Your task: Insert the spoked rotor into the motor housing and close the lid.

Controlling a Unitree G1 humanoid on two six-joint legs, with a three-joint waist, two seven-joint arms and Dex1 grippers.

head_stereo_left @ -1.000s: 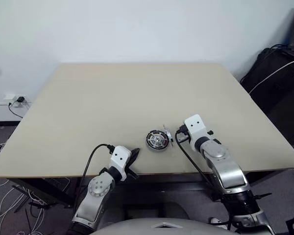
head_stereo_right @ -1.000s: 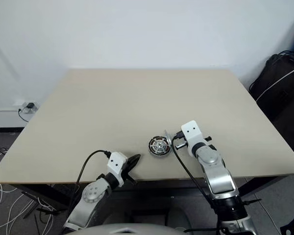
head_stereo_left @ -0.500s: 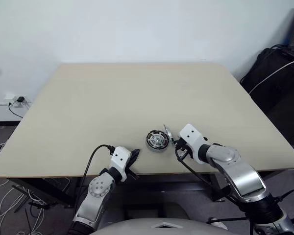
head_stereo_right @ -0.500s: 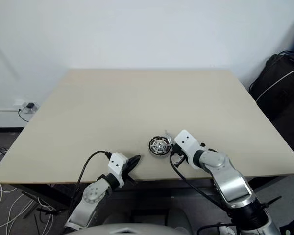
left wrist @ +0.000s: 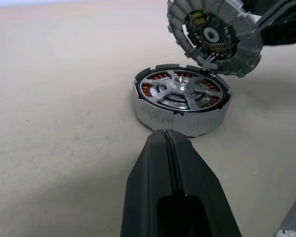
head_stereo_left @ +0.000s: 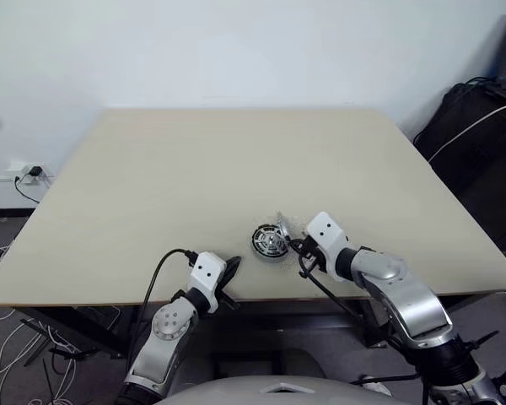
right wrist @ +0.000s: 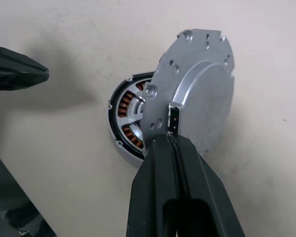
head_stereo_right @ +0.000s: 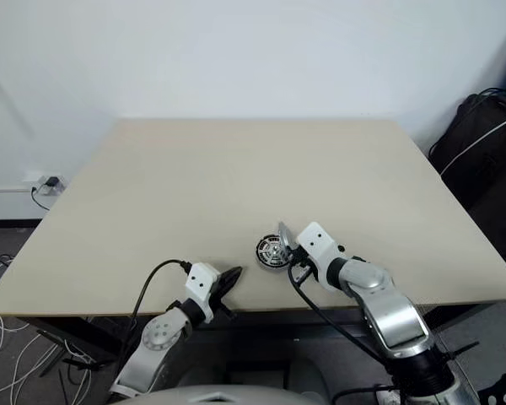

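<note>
My right gripper needs to release the lid, now tilted just above the housing, on top of the motor housing [head_stereo_left: 271, 238] [right wrist: 147, 116], so that it covers the spoked rotor and the copper windings.
The motor housing [left wrist: 180, 116], a round puck with copper windings, lies near the table's front edge. In its top sits the spoked rotor [left wrist: 181, 90], flat and level with the rim. My right gripper [right wrist: 170, 139] is shut on the edge of the lid [right wrist: 195, 98]. It holds this silver disc tilted just above the housing's right side, ribbed face [left wrist: 214, 37] turned toward the housing. The lid's lower edge is close to the housing's rim; contact is unclear. My left gripper [left wrist: 166, 134] is shut and empty, its tip just left of the housing [head_stereo_left: 270, 240].
The beige table [head_stereo_left: 236, 160] stretches far behind the housing. Its front edge runs close under both grippers. A black bag with a white cable [head_stereo_left: 476, 135] stands past the right edge. A wall socket with cables [head_stereo_left: 29, 173] is on the left.
My right gripper swung left with the lid and turned, bringing the lid from beside the housing to tilted over its right rim. The left gripper stayed still.
</note>
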